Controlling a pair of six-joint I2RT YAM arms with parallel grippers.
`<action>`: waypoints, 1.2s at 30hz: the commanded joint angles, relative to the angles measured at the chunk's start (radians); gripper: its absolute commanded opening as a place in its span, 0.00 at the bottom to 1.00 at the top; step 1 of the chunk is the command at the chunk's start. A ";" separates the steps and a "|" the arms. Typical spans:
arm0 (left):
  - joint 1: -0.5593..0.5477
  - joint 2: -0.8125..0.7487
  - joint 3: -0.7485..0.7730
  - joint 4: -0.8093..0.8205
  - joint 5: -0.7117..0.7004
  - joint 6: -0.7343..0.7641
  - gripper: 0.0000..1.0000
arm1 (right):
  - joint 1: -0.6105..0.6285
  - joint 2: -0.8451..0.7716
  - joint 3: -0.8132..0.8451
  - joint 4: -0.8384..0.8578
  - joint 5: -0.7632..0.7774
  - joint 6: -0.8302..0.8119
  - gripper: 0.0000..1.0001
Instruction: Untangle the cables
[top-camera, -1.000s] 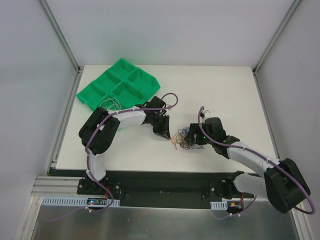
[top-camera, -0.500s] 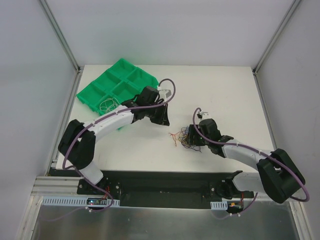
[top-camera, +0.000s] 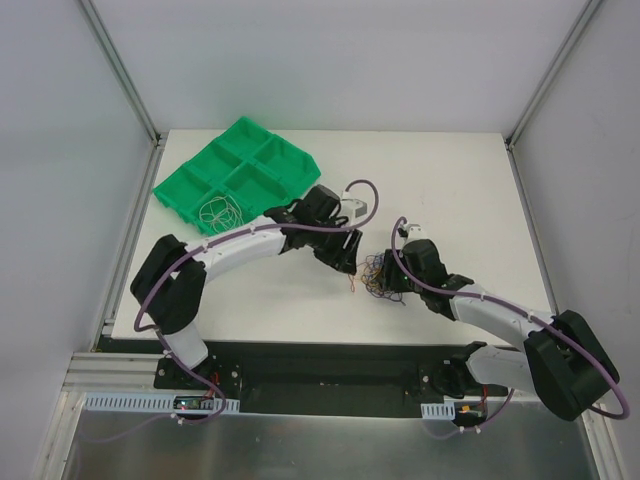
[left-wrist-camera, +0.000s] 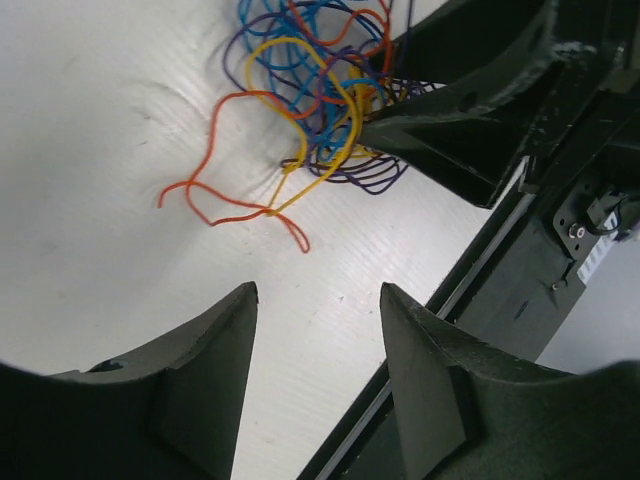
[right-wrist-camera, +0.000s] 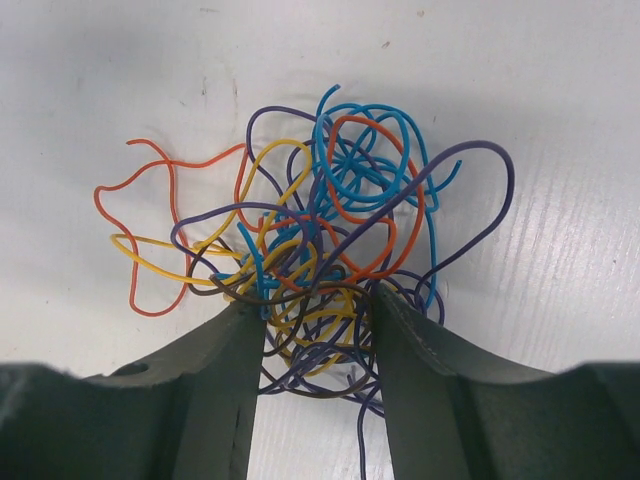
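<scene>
Next, I close my left gripper on the bend (top-camera: 352, 289) (left-wrist-camera: 304, 245) in the orange wire, the bend that points toward the black front edge of the table.
A tangle of cables (top-camera: 376, 276) in blue, orange, yellow, purple and brown lies on the white table. The right wrist view shows this tangle (right-wrist-camera: 335, 225) close up, and my right gripper (right-wrist-camera: 318, 303) is gripping the near strands between its fingers. Seen from above, the right gripper (top-camera: 398, 272) sits at the tangle's right side. My left gripper (top-camera: 343, 258) hovers just left of it, open and holding nothing (left-wrist-camera: 318, 292). A loose orange wire (left-wrist-camera: 232, 195) trails toward the left gripper. The right gripper's dark fingers (left-wrist-camera: 470, 130) touch the tangle (left-wrist-camera: 320, 90) in the left wrist view.
A green compartment tray (top-camera: 250, 160) stands at the back left, with a pale coiled wire (top-camera: 215, 210) in its near compartment. The table's black front edge (left-wrist-camera: 480, 290) runs close by the tangle.
My left gripper has risen and opened by the tangle's left side. The right gripper has stayed at the tangle, shifting only slightly.
</scene>
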 joint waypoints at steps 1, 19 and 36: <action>-0.118 0.012 0.005 -0.005 -0.149 0.028 0.50 | -0.002 -0.017 0.028 0.002 -0.027 -0.005 0.48; -0.134 0.205 0.088 -0.014 -0.223 -0.075 0.46 | -0.001 -0.043 0.005 0.015 -0.025 -0.001 0.48; -0.137 -0.018 0.064 -0.074 -0.185 0.034 0.00 | -0.002 0.035 0.013 -0.011 0.226 0.143 0.55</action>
